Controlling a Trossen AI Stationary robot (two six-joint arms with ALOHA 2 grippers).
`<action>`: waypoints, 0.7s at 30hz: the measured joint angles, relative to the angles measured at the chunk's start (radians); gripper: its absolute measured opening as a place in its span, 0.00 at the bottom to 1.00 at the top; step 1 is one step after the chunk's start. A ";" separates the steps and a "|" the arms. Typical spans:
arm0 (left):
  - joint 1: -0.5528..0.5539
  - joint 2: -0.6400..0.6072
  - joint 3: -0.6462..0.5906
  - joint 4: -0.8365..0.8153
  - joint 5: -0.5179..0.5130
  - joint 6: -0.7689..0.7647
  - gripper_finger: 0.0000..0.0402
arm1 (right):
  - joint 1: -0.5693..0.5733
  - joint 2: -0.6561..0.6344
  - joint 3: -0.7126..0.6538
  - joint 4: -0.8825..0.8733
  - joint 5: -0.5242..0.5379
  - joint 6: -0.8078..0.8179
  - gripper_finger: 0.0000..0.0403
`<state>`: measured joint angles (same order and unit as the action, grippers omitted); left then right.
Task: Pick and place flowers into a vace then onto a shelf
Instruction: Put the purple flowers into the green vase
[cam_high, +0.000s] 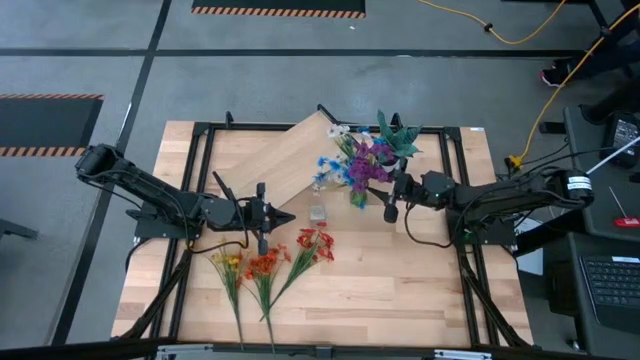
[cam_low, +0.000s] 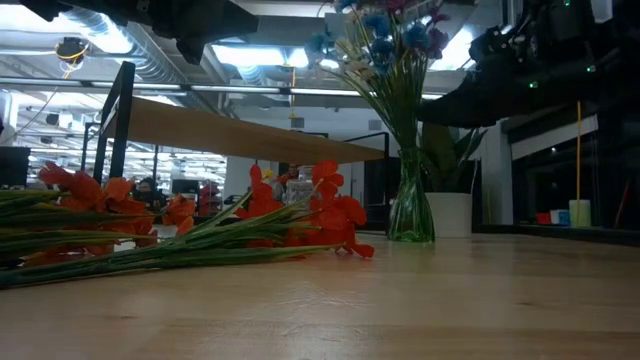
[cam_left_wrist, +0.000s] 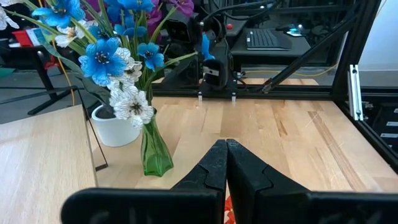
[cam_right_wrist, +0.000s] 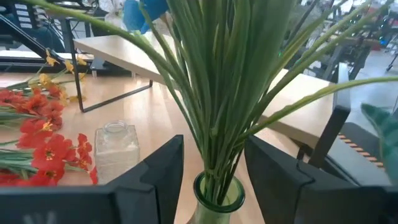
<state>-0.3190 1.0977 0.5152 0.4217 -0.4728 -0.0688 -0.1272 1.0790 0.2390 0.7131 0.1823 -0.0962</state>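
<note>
Blue and white flowers lean shelfward; right gripper should straighten the stems (cam_low: 408, 138), gripped just above the vase's rim.
A green glass vase (cam_right_wrist: 217, 194) stands on the table just in front of the wooden shelf (cam_high: 290, 160). It holds blue, purple and white flowers (cam_high: 352, 162) on green stems (cam_right_wrist: 214, 93). My right gripper (cam_right_wrist: 214, 152) is open, with one finger on each side of the flower stems, just above the vase's rim. Yellow (cam_high: 228, 263), orange (cam_high: 264, 265) and red flowers (cam_high: 315, 245) lie flat on the table nearer the front. My left gripper (cam_left_wrist: 227, 149) is shut and empty, hovering over the red blooms and pointing at the vase (cam_left_wrist: 155, 155). My right gripper comes level from the table's right, its fingers on either side of the stems just above the vase's rim. A gap shows at one finger (cam_right_wrist: 165, 168). The other finger (cam_right_wrist: 273, 171) is close to the rim, and I cannot tell whether it touches. The vase stands upright on the table.
A small clear jar (cam_high: 318, 212) stands between the vase and the red flowers. A spiky green plant in a white pot (cam_left_wrist: 115, 127) stands behind the vase. The shelf stands aslant at the table's far middle. Bare tabletop lies at the front right (cam_high: 400, 290).
</note>
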 joint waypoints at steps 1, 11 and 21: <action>0.000 0.000 0.000 0.000 0.000 0.000 0.01 | 0.000 0.000 0.000 -0.002 -0.001 0.011 0.43; 0.000 0.000 0.000 0.001 0.000 0.000 0.01 | 0.000 0.006 0.000 -0.001 -0.027 0.013 0.43; 0.000 0.000 0.000 0.001 0.000 0.001 0.01 | 0.000 0.013 0.001 0.002 -0.027 0.017 0.43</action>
<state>-0.3188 1.0977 0.5152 0.4225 -0.4732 -0.0678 -0.1268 1.0918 0.2396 0.7153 0.1558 -0.0795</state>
